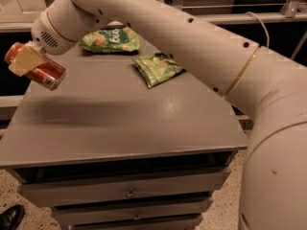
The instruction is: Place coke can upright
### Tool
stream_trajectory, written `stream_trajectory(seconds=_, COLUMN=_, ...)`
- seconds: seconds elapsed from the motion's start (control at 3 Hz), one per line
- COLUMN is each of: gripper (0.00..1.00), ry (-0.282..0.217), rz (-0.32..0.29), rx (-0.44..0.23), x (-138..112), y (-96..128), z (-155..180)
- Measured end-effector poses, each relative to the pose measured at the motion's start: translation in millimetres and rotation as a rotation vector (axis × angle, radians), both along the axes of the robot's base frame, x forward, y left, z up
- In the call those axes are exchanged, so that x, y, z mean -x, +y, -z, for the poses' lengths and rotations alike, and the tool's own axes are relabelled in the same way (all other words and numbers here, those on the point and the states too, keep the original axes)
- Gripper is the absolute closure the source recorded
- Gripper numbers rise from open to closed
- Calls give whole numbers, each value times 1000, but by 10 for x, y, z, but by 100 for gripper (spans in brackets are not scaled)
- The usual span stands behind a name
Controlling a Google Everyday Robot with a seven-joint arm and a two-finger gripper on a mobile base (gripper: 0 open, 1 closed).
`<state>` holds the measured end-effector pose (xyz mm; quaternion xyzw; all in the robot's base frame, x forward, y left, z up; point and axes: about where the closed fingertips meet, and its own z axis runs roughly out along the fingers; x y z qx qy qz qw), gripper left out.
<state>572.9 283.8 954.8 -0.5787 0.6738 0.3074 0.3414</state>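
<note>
Next, the gripper sets the coke can upright on the middle of the grey table (125, 119), nearer than the snack bags.
The coke can (44, 73) is red and lies tilted on its side in the air, above the left edge of the grey table (124, 123). My gripper (26, 60) is shut on the coke can, with a tan finger pad (26, 57) across its middle. The can's upper end points up-left and its lower end points down-right. It is lifted off the table top and touches nothing else. My white arm (192, 37) reaches in from the right across the back of the table.
Two green crinkled snack bags lie on the back of the table: one (110, 40) at the back centre, another (156, 68) a little nearer. The table has drawers (129, 193) in front. A black shoe (9, 217) shows at the bottom left on the floor.
</note>
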Motion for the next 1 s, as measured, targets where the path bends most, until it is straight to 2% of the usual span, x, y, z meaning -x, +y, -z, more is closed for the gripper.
stream_trajectory(seconds=0.33, gripper=100, ry=-18, rz=-26, rx=-250, x=11, y=-116, z=-304)
stream_trajectory(seconds=0.67, gripper=100, ry=-35, rz=-12, rx=-498, x=-61, y=-570, z=-346)
stream_trajectory(seconds=1.0, gripper=100, ry=-118, rz=-17, rx=-598, x=-53, y=-988, z=-352)
